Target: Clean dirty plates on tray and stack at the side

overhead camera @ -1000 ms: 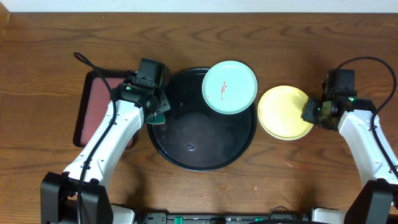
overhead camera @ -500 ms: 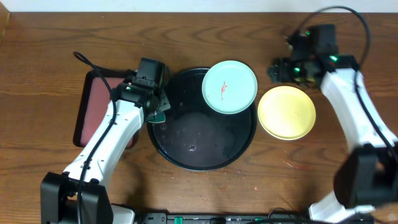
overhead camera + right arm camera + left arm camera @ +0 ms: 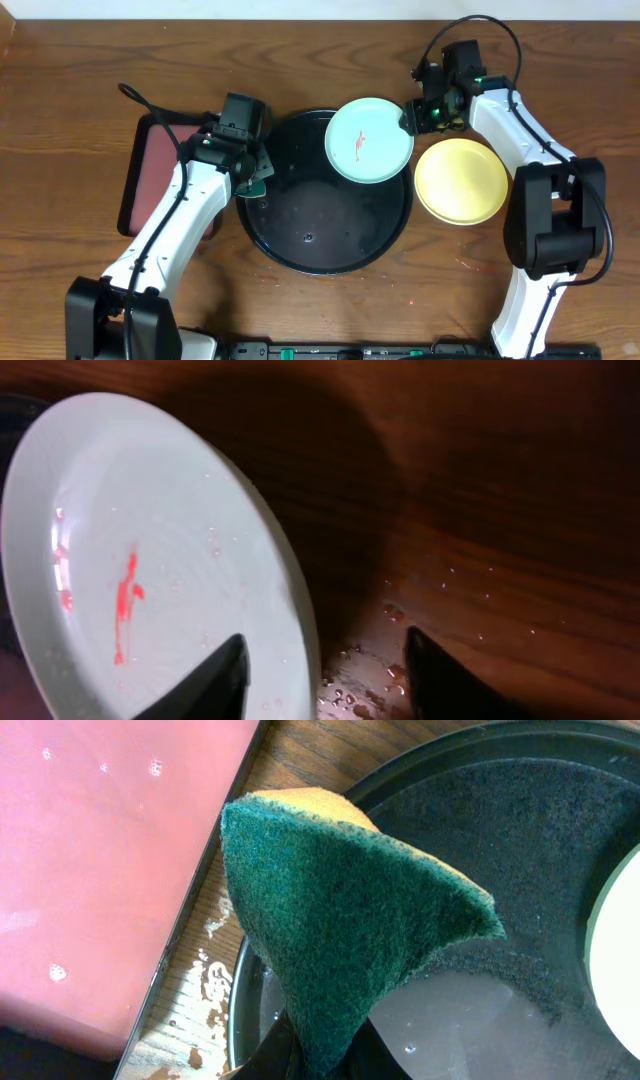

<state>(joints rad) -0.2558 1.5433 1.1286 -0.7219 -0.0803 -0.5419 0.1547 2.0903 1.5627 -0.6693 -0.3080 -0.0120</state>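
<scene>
The smeared mint plate overhangs the black tray's rim; next my right gripper pulls the plate's edge (image 3: 410, 146) inward before my left gripper scrubs.
A pale mint-green plate (image 3: 369, 140) with a thin red smear lies on the upper right part of the round black tray (image 3: 320, 225). My right gripper (image 3: 411, 118) is at this plate's right edge. In the right wrist view it (image 3: 325, 680) stands open, one finger over the plate (image 3: 150, 560) and the other over the wet wood, nothing gripped. A pale yellow plate (image 3: 461, 181) rests on the table right of the tray. My left gripper (image 3: 252, 180) hangs over the tray's left rim, shut (image 3: 320, 1058) on a green and yellow sponge (image 3: 340, 920).
A rectangular reddish-brown tray (image 3: 152, 178) lies at the left, close to the black tray's rim (image 3: 240, 1010). Water drops and wet patches mark the wood (image 3: 480, 590) by the mint plate. The black tray's floor (image 3: 480, 1010) is wet.
My right arm has swung from the yellow plate's right side up and left to the mint plate's right edge. The left arm and the sponge have not moved.
</scene>
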